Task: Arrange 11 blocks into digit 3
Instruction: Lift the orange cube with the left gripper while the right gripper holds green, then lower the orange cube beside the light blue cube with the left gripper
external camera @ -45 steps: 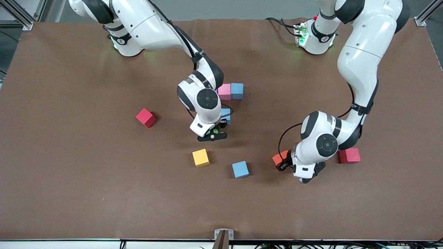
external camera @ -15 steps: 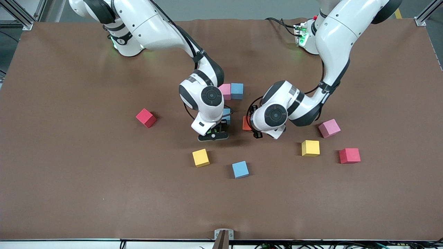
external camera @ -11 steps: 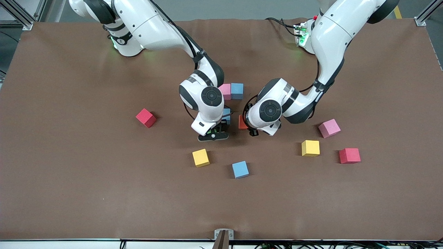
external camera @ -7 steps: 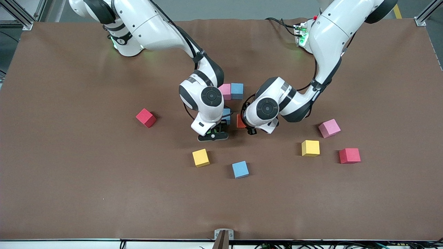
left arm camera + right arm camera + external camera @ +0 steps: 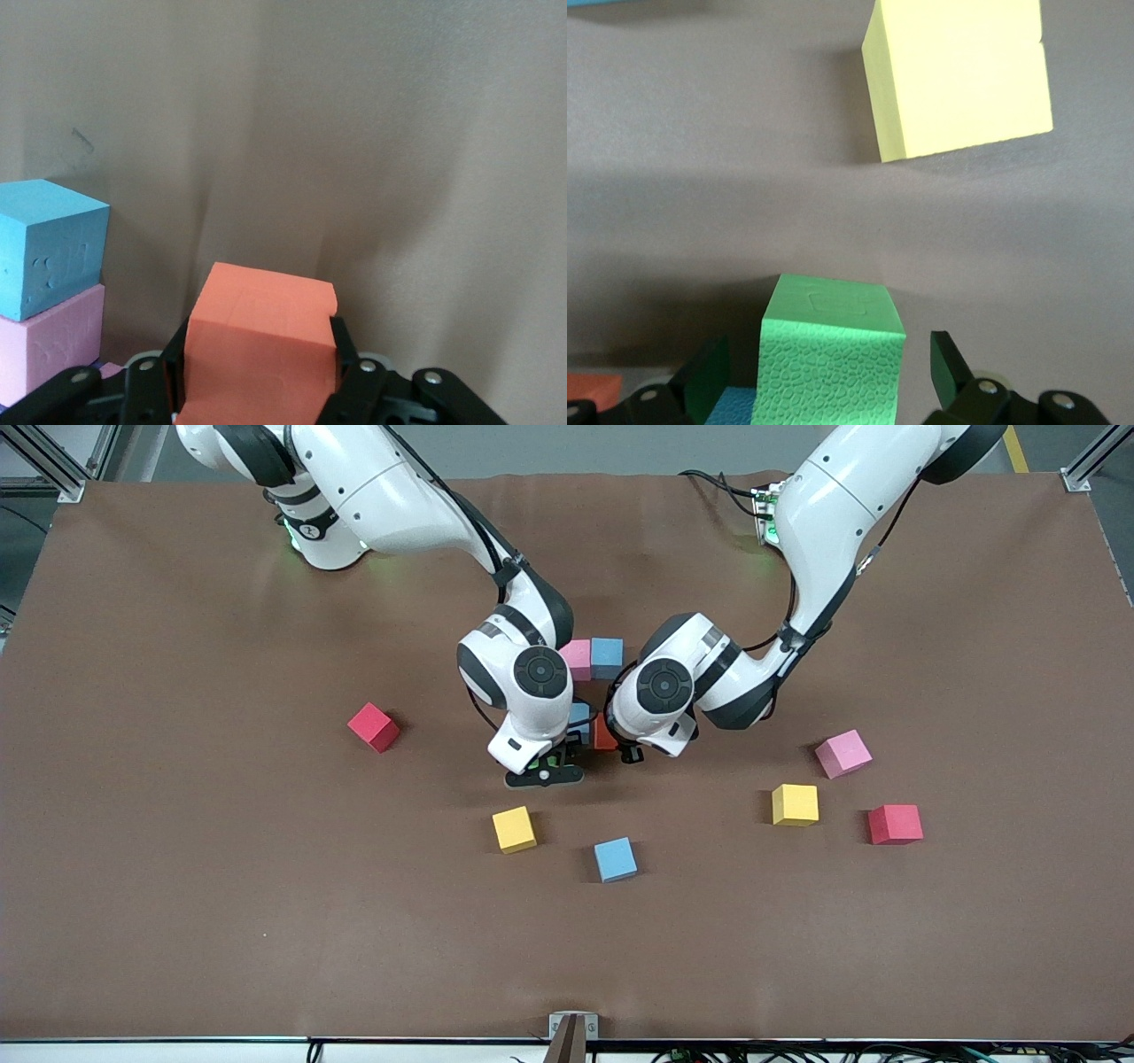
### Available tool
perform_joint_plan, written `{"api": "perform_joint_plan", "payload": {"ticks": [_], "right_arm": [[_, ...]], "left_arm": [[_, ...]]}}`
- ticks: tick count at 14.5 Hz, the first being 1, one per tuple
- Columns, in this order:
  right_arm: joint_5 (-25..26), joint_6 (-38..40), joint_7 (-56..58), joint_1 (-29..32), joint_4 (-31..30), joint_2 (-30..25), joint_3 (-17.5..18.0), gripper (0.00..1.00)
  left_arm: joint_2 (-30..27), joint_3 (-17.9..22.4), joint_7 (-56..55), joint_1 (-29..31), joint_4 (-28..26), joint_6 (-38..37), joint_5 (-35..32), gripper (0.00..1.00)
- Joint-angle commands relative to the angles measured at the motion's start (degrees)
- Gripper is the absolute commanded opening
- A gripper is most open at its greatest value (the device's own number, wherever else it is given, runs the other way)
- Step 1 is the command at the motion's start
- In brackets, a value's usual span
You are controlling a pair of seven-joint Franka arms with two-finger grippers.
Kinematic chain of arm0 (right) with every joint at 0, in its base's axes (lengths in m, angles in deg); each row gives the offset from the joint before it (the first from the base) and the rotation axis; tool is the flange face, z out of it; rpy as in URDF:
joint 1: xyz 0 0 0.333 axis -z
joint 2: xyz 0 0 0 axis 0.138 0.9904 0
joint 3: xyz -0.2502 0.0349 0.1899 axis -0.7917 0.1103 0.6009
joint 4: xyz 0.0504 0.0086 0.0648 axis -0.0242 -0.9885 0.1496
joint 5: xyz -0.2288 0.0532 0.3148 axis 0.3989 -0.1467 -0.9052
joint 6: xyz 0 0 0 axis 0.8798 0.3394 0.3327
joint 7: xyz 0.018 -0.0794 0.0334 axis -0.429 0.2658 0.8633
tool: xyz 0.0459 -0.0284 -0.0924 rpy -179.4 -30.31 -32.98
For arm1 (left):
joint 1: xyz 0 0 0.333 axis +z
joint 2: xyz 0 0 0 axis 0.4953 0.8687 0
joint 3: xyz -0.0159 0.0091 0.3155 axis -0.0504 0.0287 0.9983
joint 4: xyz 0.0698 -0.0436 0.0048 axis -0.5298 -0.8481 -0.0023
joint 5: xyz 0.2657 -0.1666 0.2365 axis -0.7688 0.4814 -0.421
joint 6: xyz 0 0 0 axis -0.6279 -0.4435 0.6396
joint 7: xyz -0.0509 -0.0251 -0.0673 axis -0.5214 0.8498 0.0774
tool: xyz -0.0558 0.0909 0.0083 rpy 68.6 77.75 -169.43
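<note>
My left gripper will let go of the orange block against the light blue block (image 5: 606, 724) (image 5: 248, 336) that touches the green block.
My left gripper (image 5: 617, 742) (image 5: 257, 359) is shut on the orange block (image 5: 604, 733) (image 5: 261, 341), low over the table next to a light blue block (image 5: 580, 716). My right gripper (image 5: 545, 767) (image 5: 830, 367) stands open around the green block (image 5: 831, 359) (image 5: 551, 762), with a gap on each side. That green block rests against the same light blue block (image 5: 740, 407). A pink block (image 5: 577, 658) (image 5: 44, 345) and a light blue block (image 5: 607, 657) (image 5: 49, 243) sit side by side, farther from the front camera.
Loose blocks lie nearer the front camera: a yellow one (image 5: 514, 829) (image 5: 957, 80), a light blue one (image 5: 615, 859), another yellow (image 5: 795, 804) and a pink one (image 5: 842, 753). Two red cubes (image 5: 373, 726) (image 5: 895, 824) lie toward either end of the table.
My left arm has carried the orange block toward the middle, up beside the light blue block. My right gripper has opened and let go of the green block.
</note>
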Motion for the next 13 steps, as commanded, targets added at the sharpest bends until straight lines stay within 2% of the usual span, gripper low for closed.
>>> {"api": "perform_joint_plan", "payload": {"ticks": [1, 4, 7, 13], "right_arm": [[1.22, 0.73, -0.3, 1.59, 0.64, -0.46, 0.17, 1.0], [0.52, 1.43, 3.21, 4.84, 1.34, -1.43, 0.26, 1.0], [0.16, 5.56, 4.89, 9.06, 1.34, -4.06, 0.69, 1.0], [0.25, 5.74, 4.72, 10.91, 1.08, -5.39, 0.43, 1.0]], "left_arm": [[-0.19, 0.29, -1.3, -0.37, -0.78, 1.1, -1.32, 0.16], [-0.1, 0.37, -1.3, -0.98, -0.96, 1.89, -1.32, 0.16], [0.07, 0.46, -1.3, -0.98, -0.96, 1.89, -1.32, 0.16], [0.34, 0.64, -1.3, -1.68, -1.31, 1.89, -1.32, 0.16]]}}
